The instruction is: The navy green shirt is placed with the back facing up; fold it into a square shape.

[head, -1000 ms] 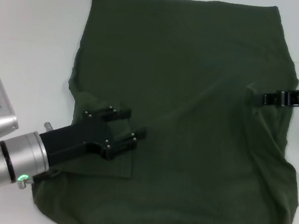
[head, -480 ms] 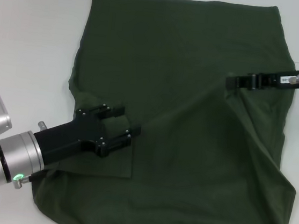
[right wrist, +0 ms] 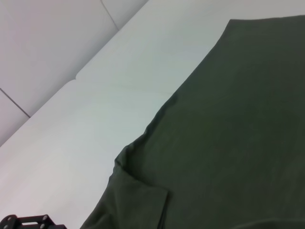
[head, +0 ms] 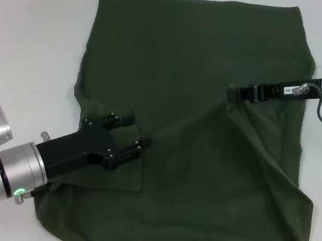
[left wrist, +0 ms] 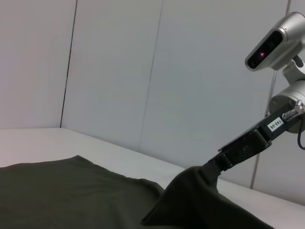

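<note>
Next, I let go of the lifted fold of cloth with my right gripper on the shirt's body (head: 228, 142), across from the folded sleeve flap.
The navy green shirt (head: 195, 72) lies spread flat on the white table (head: 37, 31), plain side up. Its left sleeve is folded in over the body as a flap (head: 125, 174). My left gripper (head: 140, 131) hovers open over that flap, with nothing between its fingers. My right gripper (head: 234, 94) is shut on the shirt's right side and holds a lifted fold of cloth over the body, right of the middle. The left wrist view shows that right gripper (left wrist: 214, 164) pinching a raised peak of the shirt (left wrist: 71, 191). The right wrist view shows the shirt (right wrist: 228, 119) and the left gripper's edge (right wrist: 28, 222).
Bare white table surrounds the shirt on the left and far side (head: 46, 3). A pale wall (left wrist: 119, 71) stands behind the table. The shirt's lower right edge (head: 305, 230) hangs loosely rumpled near the frame's edge.
My right gripper has moved left toward the shirt's middle, dragging the right side of the cloth with it. My left gripper has barely moved.
</note>
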